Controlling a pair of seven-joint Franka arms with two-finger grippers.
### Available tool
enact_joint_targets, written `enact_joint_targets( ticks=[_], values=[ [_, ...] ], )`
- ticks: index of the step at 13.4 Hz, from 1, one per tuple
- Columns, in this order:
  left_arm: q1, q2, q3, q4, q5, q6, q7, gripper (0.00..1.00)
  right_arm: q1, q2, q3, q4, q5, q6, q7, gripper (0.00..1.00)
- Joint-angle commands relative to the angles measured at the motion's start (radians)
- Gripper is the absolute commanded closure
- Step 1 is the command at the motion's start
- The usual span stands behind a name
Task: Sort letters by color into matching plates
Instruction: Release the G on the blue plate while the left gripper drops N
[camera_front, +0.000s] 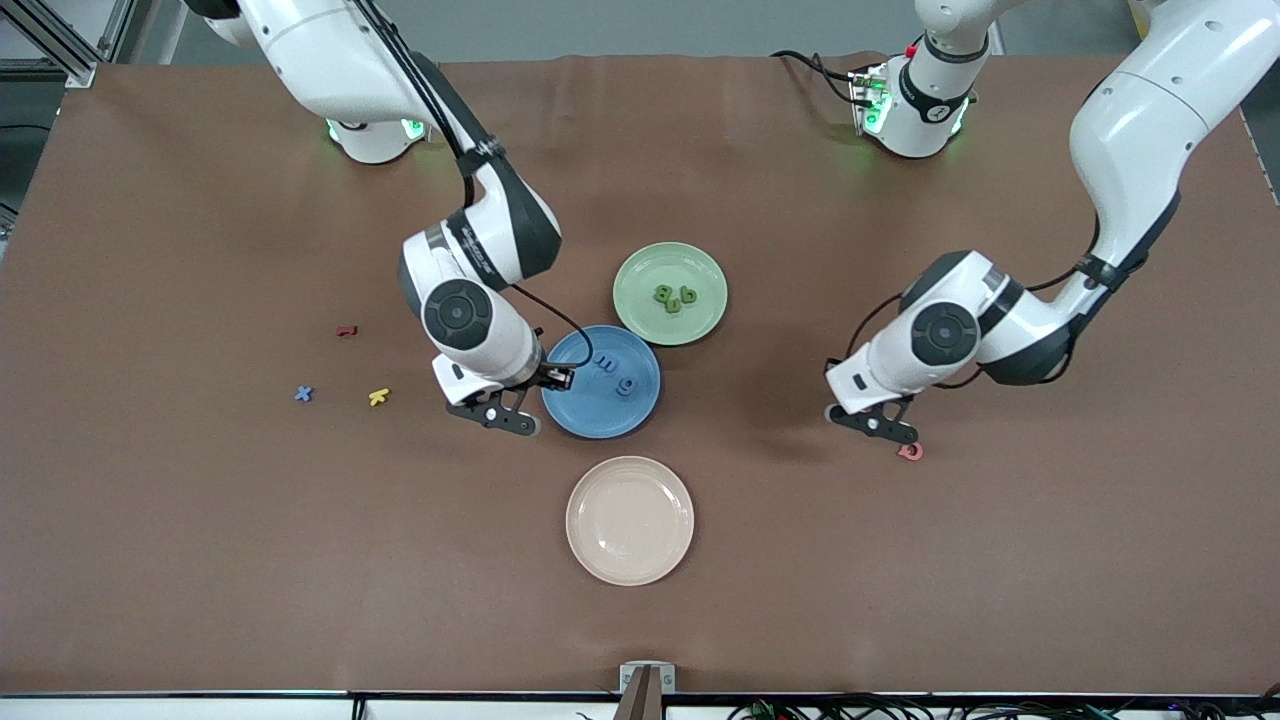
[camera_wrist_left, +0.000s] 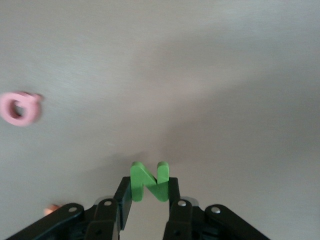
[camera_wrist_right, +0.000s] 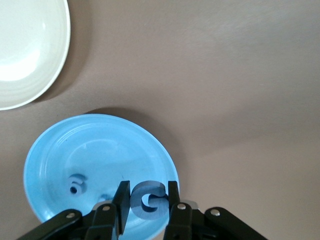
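Note:
I should release the green letter N from my left gripper on the light green plate (camera_front: 704, 305), beside its green letters.
My right gripper (camera_front: 512, 408) is shut on a blue letter G (camera_wrist_right: 147, 201) and holds it over the rim of the blue plate (camera_front: 590, 412), which shows in the right wrist view (camera_wrist_right: 100, 145). Two blue letters (camera_front: 615, 374) lie in that plate. The light green plate (camera_front: 650, 265) holds three green letters (camera_front: 675, 296). My left gripper (camera_front: 885, 425) is shut on a green letter N (camera_wrist_left: 149, 181), just above the bare table toward the left arm's end. A blue letter x (camera_front: 303, 394) lies on the table toward the right arm's end.
A beige plate (camera_front: 630, 520) sits nearer the front camera than the blue plate. A pink letter (camera_front: 910, 451) lies beside my left gripper. A yellow letter (camera_front: 378, 397) and a red letter (camera_front: 346, 330) lie near the blue x.

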Motion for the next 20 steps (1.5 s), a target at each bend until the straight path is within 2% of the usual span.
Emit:
enact_joint_targets(
  ticks=[1, 6, 9, 11, 12, 13, 14, 15, 16, 17, 18, 19, 20],
  values=[
    [-0.018, -0.017, -0.046, -0.040, -0.019, -0.009, -0.151, 0.98, 0.027, 0.051, -0.009, 0.038, 0.015, 0.036, 0.009, 0.89],
    [-0.268, -0.006, -0.043, -0.029, -0.042, -0.003, -0.571, 0.98, 0.066, 0.114, -0.009, 0.038, 0.050, 0.121, 0.009, 0.89],
    [-0.352, -0.008, -0.045, -0.029, -0.043, -0.001, -0.737, 0.98, 0.080, 0.132, -0.007, 0.036, 0.050, 0.170, 0.009, 0.88],
    [-0.403, -0.003, -0.043, -0.029, -0.043, 0.001, -0.832, 0.97, 0.081, 0.137, -0.009, 0.036, 0.050, 0.173, 0.009, 0.82],
    [-0.411, 0.000, -0.043, -0.030, -0.043, 0.001, -0.857, 0.96, 0.086, 0.135, -0.007, 0.038, 0.050, 0.168, 0.011, 0.60],
    [-0.412, 0.000, -0.043, -0.032, -0.043, 0.001, -0.862, 0.95, 0.084, 0.131, -0.007, 0.038, 0.050, 0.164, 0.021, 0.29],
    [-0.412, 0.000, -0.043, -0.032, -0.043, 0.001, -0.862, 0.93, 0.084, 0.126, -0.007, 0.038, 0.049, 0.160, 0.041, 0.18],
    [-0.412, 0.006, -0.043, -0.031, -0.043, 0.002, -0.862, 0.88, 0.083, 0.122, -0.009, 0.038, 0.049, 0.157, 0.052, 0.12],
    [-0.412, 0.011, -0.043, -0.029, -0.043, 0.004, -0.862, 0.79, 0.075, 0.096, -0.009, 0.032, 0.047, 0.119, 0.052, 0.06],
    [-0.412, 0.012, -0.043, -0.029, -0.042, 0.005, -0.862, 0.50, 0.066, 0.056, -0.015, 0.028, 0.047, 0.036, 0.051, 0.06],
    [-0.411, 0.012, -0.043, -0.027, -0.042, 0.005, -0.865, 0.12, 0.040, 0.005, -0.023, 0.027, 0.040, -0.044, 0.046, 0.05],
    [-0.411, 0.011, -0.042, -0.024, -0.042, 0.005, -0.865, 0.00, 0.002, -0.047, -0.024, 0.013, 0.034, -0.107, 0.022, 0.03],
    [-0.411, 0.011, -0.042, -0.003, -0.042, 0.002, -0.854, 0.00, -0.030, -0.096, -0.027, -0.005, 0.023, -0.164, -0.048, 0.03]
  ],
)
